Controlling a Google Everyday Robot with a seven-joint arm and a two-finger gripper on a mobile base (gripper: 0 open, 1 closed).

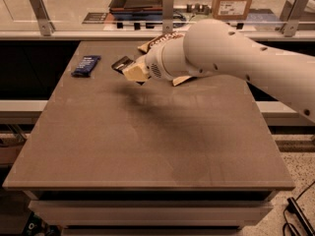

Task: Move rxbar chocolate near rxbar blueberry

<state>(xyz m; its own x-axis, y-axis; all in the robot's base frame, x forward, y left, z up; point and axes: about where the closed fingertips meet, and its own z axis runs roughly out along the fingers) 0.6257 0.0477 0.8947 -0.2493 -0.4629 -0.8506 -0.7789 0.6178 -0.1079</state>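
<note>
Next, I let go of the rxbar chocolate with my gripper on the table (105, 73) next to the rxbar blueberry, on the side of it toward the chip bag.
The rxbar blueberry (86, 65), a small dark blue wrapper, lies flat at the table's far left. My gripper (132, 71) reaches in from the right on a big white arm and is shut on the rxbar chocolate (121, 64), a black wrapper sticking out to the left of the tan fingers. The bar is held above the table, to the right of the blue bar with a gap between them.
A tan-and-brown chip bag (160, 42) lies at the far middle, mostly hidden behind my arm. The brown table (147, 146) has a glass rail with metal posts (168, 11) behind it. A cardboard box (232, 1) stands beyond the rail.
</note>
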